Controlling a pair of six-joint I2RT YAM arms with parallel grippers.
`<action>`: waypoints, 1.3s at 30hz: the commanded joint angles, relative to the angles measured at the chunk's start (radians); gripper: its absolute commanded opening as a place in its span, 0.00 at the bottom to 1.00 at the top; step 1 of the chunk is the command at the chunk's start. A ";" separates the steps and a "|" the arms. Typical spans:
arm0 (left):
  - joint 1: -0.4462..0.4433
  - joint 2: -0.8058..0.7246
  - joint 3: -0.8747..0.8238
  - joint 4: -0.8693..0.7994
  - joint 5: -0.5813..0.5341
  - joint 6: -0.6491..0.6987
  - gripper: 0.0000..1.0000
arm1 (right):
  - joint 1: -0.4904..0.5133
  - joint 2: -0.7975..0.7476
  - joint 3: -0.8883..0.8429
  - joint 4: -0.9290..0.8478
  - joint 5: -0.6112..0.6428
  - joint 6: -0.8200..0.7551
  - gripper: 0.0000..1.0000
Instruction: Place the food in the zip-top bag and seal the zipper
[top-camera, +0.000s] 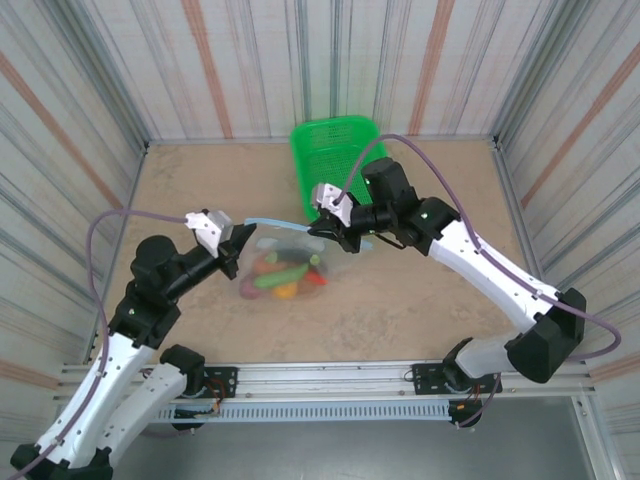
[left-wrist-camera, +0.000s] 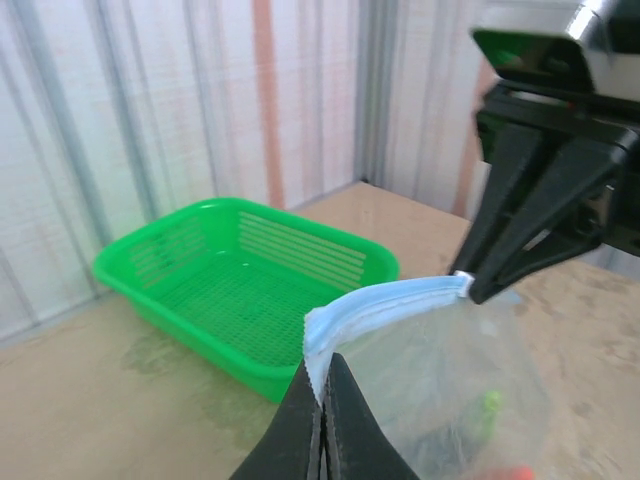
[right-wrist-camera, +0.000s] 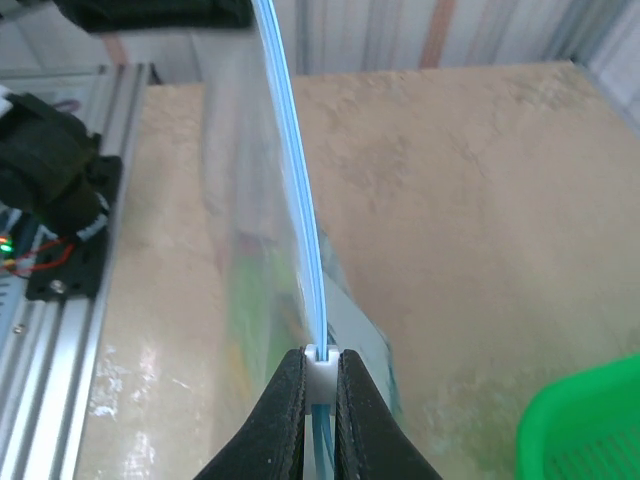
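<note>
The robot's right gripper needs to release the white slider above the table (right-wrist-camera: 542, 345), near the corner of the green mesh basket that is closest to the bag.
The clear zip-top bag (top-camera: 262, 252) hangs stretched between my two grippers above the table, and the food (top-camera: 285, 277) lies inside it as a heap of green, orange and red pieces. My left gripper (top-camera: 243, 238) is shut on the bag's left top corner (left-wrist-camera: 316, 345). My right gripper (top-camera: 318, 228) is shut on the small white slider (right-wrist-camera: 320, 368) of the zipper. The zipper (right-wrist-camera: 300, 200), a pale blue strip, runs taut from that slider towards the left gripper (left-wrist-camera: 323, 385). In the left wrist view the right gripper (left-wrist-camera: 478, 288) pinches the slider partway along the strip.
A green mesh basket (top-camera: 335, 150) stands at the back middle, just behind the right gripper, and its corner (right-wrist-camera: 590, 420) lies close to the bag. The metal rail (top-camera: 330, 380) with both arm bases runs along the near edge. Striped walls close in three sides.
</note>
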 joint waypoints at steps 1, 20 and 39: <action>0.031 -0.054 0.000 0.046 -0.184 -0.047 0.00 | -0.042 -0.050 -0.054 -0.055 0.164 0.055 0.00; 0.034 -0.116 0.001 -0.107 -0.338 -0.081 0.00 | -0.066 -0.214 -0.262 0.010 0.473 0.147 0.00; 0.007 -0.348 0.032 -0.481 -0.405 -0.254 0.00 | 0.182 -0.279 -0.147 -0.132 0.530 0.202 0.00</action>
